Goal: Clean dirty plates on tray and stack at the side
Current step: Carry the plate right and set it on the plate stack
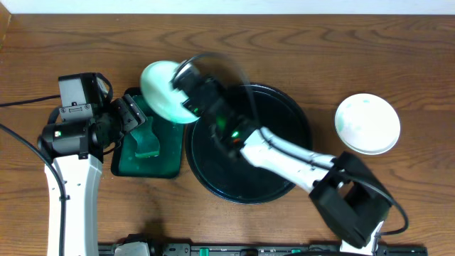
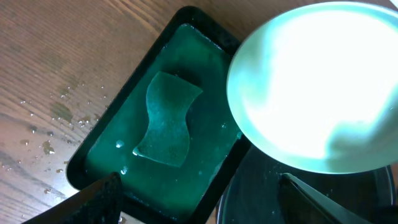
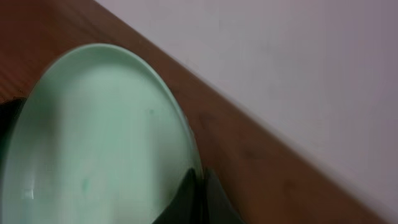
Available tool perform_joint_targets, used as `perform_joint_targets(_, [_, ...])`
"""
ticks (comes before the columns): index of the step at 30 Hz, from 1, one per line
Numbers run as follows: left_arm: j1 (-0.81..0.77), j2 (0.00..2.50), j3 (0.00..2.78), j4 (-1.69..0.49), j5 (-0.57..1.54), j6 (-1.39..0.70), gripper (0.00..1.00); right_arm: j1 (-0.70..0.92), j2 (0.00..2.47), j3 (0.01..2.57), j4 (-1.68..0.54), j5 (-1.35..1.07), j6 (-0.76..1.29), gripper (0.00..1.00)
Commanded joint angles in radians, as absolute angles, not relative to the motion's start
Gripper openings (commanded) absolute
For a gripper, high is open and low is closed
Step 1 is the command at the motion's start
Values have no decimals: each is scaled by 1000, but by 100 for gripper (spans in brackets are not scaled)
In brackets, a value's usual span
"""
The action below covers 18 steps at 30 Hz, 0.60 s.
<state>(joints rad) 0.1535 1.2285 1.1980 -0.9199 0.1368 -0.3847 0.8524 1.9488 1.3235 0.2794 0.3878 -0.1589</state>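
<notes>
Next, I set the held plate onto the other white plate (image 1: 368, 123) on the bare tabletop with my right gripper. The held plate is still over the green tray.
My right gripper (image 1: 183, 94) is shut on the rim of a white plate (image 1: 162, 89), holding it tilted in the air over the far end of the green tray. In the right wrist view its fingertips (image 3: 198, 194) pinch the edge of the plate (image 3: 93, 137), which is tinted faint green with small specks. The large round black tray (image 1: 220, 171) lies under the right arm with no plate on it. Another white plate (image 1: 367, 123) with faint teal marks rests on the tabletop at the right. My left gripper (image 1: 132, 117) hangs open above the sponge (image 1: 147, 142), holding nothing.
A small rectangular dark-green tray (image 2: 118, 149) holds wet green liquid and a green curved sponge (image 2: 166, 118). Water droplets (image 2: 56, 118) speckle the wood to its left. The held plate (image 2: 317, 87) hangs over that tray's corner and the rim of the black tray (image 2: 348, 199).
</notes>
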Motion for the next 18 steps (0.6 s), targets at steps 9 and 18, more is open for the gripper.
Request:
perform_joint_targets(9, [156, 1229, 1221, -924, 146, -378, 80, 420, 1580, 1331, -194, -123, 396, 1])
perform_joint_targets(18, [156, 1229, 1221, -924, 146, -378, 80, -78, 1501, 1322, -785, -121, 379, 1])
